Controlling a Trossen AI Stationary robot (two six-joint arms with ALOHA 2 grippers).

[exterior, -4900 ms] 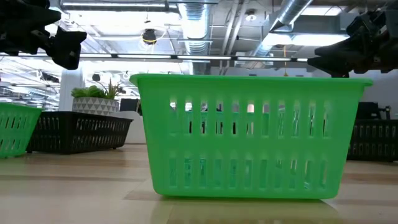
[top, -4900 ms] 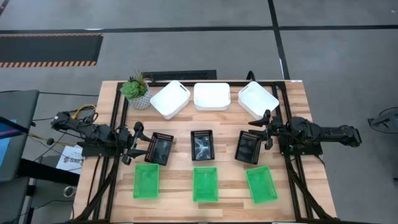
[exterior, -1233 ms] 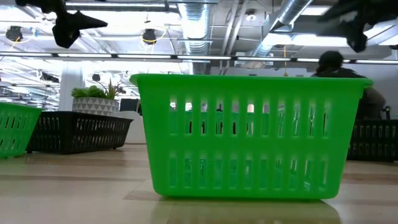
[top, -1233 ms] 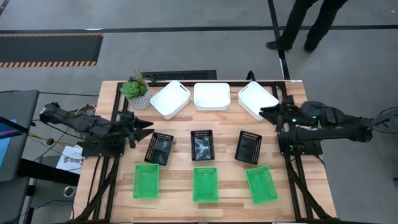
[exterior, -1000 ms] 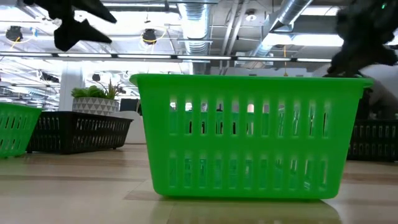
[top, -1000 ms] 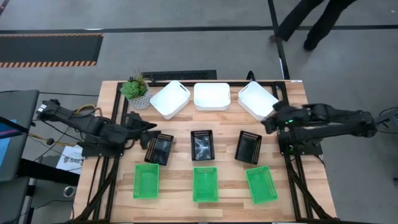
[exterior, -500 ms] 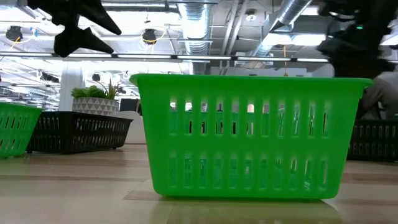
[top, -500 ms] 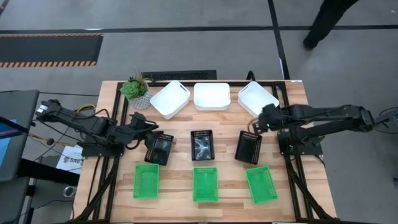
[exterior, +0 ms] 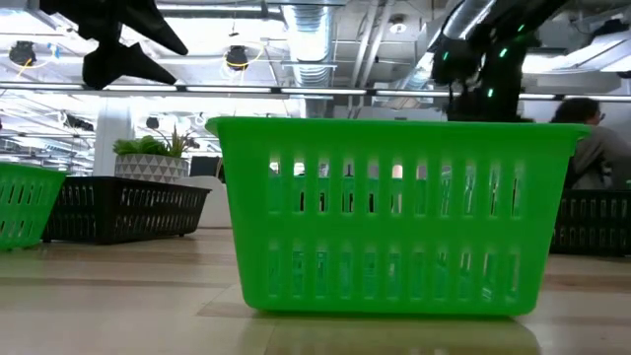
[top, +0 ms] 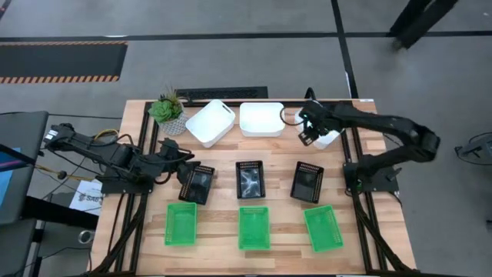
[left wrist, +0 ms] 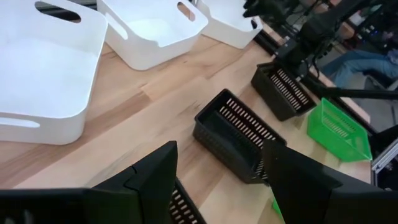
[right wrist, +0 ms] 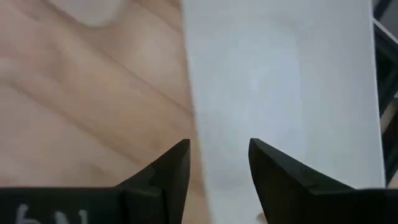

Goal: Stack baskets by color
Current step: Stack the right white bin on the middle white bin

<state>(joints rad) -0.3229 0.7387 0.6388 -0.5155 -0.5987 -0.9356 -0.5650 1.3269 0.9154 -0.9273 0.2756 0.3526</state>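
The robot's right gripper needs to close on the side rim (top: 308,139) (right wrist: 204,155) of the white basket farthest from the potted plant, where it faces the middle white basket.
Three white baskets stand in the far row: left (top: 210,123), middle (top: 262,119) and right (top: 329,137). Three black mesh baskets (top: 197,183) (top: 249,179) (top: 307,181) form the middle row. Three green ones (top: 181,223) (top: 254,227) (top: 323,228) line the near row. My right gripper (top: 307,131) hangs open over the right white basket's left rim (right wrist: 199,118), pointing steeply down, one finger on either side of the rim and clear of it. My left gripper (top: 184,154) is open in the air by the left black basket's far end.
A potted plant (top: 169,111) stands at the table's far left corner. A person's legs (top: 419,19) show on the floor beyond the far right corner, and the same person (exterior: 592,138) shows walking past behind the table in the low view. Bare wood lies between the rows.
My right gripper has swung from the table's right edge toward the left and the far edge, coming over the right white basket's left rim, and has tipped to point more steeply down. The baskets have stayed where they were.
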